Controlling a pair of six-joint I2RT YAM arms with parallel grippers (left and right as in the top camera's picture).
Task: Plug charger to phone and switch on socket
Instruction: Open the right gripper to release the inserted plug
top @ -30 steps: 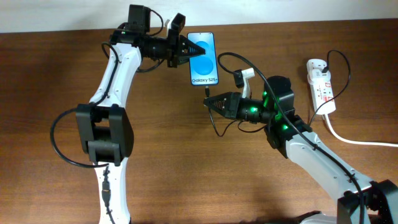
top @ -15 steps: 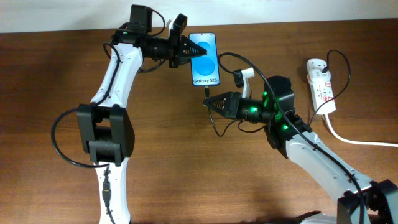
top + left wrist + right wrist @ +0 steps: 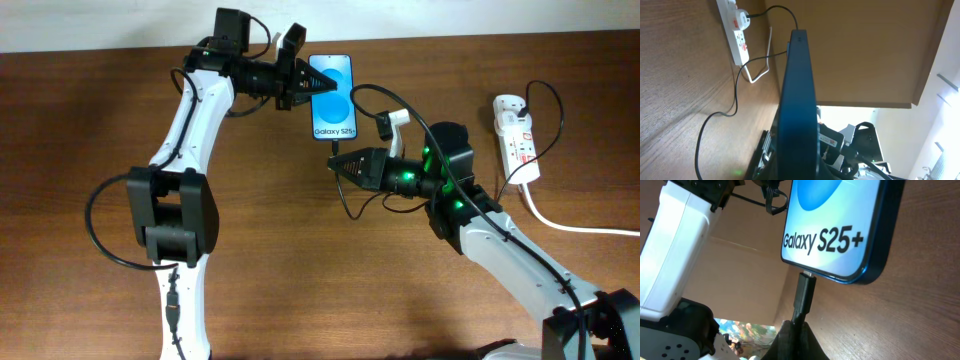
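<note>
The phone, now held against the charger plug's tip, will leave my left gripper flat on the bare table [image 3: 297, 162], well below my right gripper's fingers.
The phone [image 3: 333, 96] with its blue screen and "Galaxy S25+" text is held at its left side by my left gripper [image 3: 305, 88], which is shut on it. In the left wrist view the phone [image 3: 798, 100] shows edge-on. My right gripper [image 3: 338, 163] is shut on the charger plug [image 3: 804, 294], whose tip touches the phone's bottom edge [image 3: 840, 235]. The thin black charger cable [image 3: 372, 100] loops back under the right arm. The white socket [image 3: 517, 136] lies at the far right, and at the upper left in the left wrist view [image 3: 735, 27].
A thick white cord [image 3: 570, 225] runs from the socket to the right edge. A black plug and cable [image 3: 545, 100] sit in the socket. The table's far edge meets a pale wall [image 3: 450, 15].
My left gripper has moved the phone slightly to the right. The right arm has stayed still.
</note>
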